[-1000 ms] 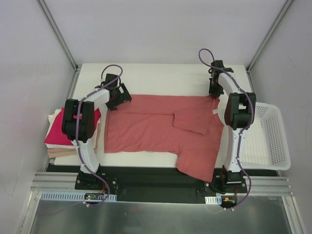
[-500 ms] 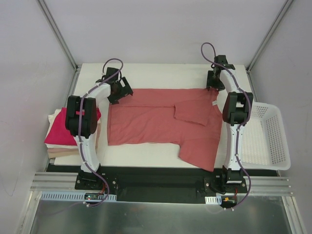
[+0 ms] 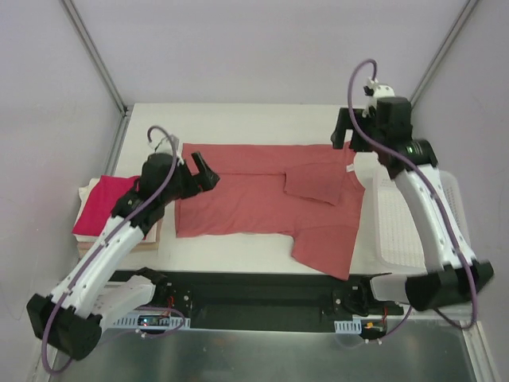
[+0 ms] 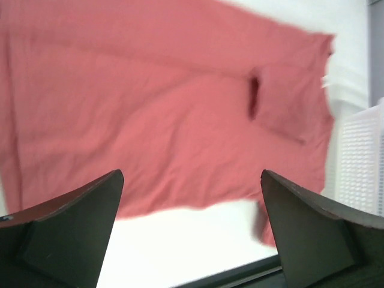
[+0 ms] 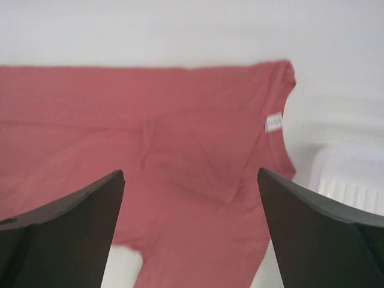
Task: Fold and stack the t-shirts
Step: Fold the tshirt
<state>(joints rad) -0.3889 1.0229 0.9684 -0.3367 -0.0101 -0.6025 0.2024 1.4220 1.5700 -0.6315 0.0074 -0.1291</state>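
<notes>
The salmon t-shirt's near hem corner (image 3: 178,235), on the side by the magenta folded t-shirt, is the next place for my left gripper to go and close.
A salmon t-shirt (image 3: 246,199) lies spread flat on the white table, its collar to the right. One sleeve is folded onto the chest (image 3: 314,185), and the other points toward the front edge (image 3: 322,247). My left gripper (image 3: 208,169) hovers open above the shirt's left hem with nothing in it. It looks down on the shirt (image 4: 150,108) between its fingers (image 4: 78,228). My right gripper (image 3: 343,134) is raised over the far right corner, open and empty, above the collar end of the shirt (image 5: 180,120). A magenta folded t-shirt (image 3: 107,208) tops cream folded ones (image 3: 99,248) at the left.
A white mesh basket (image 3: 445,231) stands at the table's right edge, beside the shirt's collar; it also shows in the left wrist view (image 4: 360,162). A white label (image 5: 273,122) sits at the collar. The black rail (image 3: 254,288) runs along the front edge.
The shirt was drawn farther back on the table. The right gripper opened and let go of the collar corner. Both arms have since lifted up and away from the shirt's far corners.
</notes>
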